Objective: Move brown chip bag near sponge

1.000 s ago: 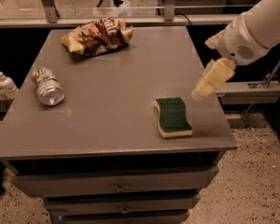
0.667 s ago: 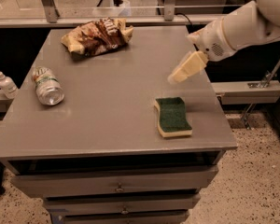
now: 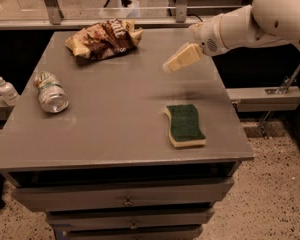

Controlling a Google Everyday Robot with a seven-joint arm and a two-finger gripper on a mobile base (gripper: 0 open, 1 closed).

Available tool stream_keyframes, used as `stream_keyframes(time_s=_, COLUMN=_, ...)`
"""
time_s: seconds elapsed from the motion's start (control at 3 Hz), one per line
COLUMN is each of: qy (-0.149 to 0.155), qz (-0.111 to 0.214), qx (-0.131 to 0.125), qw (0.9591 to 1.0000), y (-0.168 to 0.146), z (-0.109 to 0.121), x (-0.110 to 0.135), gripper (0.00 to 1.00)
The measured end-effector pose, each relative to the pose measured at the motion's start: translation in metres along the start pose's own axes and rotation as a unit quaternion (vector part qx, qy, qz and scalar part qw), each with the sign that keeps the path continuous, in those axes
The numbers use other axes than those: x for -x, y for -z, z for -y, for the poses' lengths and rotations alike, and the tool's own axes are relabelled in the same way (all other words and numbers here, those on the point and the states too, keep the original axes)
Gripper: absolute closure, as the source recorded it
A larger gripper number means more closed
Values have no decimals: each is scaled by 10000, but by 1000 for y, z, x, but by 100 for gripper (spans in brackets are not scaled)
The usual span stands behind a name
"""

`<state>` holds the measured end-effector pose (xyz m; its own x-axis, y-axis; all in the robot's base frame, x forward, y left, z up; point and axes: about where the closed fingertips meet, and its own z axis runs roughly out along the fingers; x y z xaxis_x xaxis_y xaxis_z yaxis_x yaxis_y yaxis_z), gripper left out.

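The end of the brown chip bag (image 3: 128,31) farthest from the silver can is the next place my gripper needs to go to, and it should close there.
The brown chip bag (image 3: 104,38), crumpled and glossy with white lettering, lies at the far left of the grey table (image 3: 115,129). The sponge (image 3: 185,125), dark green on top over pale yellow foam, lies near the front right. My gripper (image 3: 174,63) hangs above the table's right half, between the bag and the sponge, to the right of the bag and beyond the sponge. It holds nothing that I can see.
A silver can with a green label (image 3: 51,92) lies on its side at the table's left. A soap pump bottle (image 3: 6,89) stands off the left edge. Drawers (image 3: 125,200) sit below the table front. A rail runs behind the table.
My gripper has moved left and away from the sponge, toward the chip bag. The bag, the sponge and the can have not moved.
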<state>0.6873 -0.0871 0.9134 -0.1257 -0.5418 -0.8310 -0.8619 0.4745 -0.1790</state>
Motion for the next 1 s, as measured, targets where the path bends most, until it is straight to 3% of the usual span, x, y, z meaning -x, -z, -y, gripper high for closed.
stream_keyframes(time_s=0.33, qy=56, qz=134, qx=40, qw=9999, y=-9, z=-3, x=7, gripper=0)
stream_keyframes(time_s=1.0, qy=516, qz=701, qx=-109, qw=9961, y=-73, z=3, x=62, gripper=0)
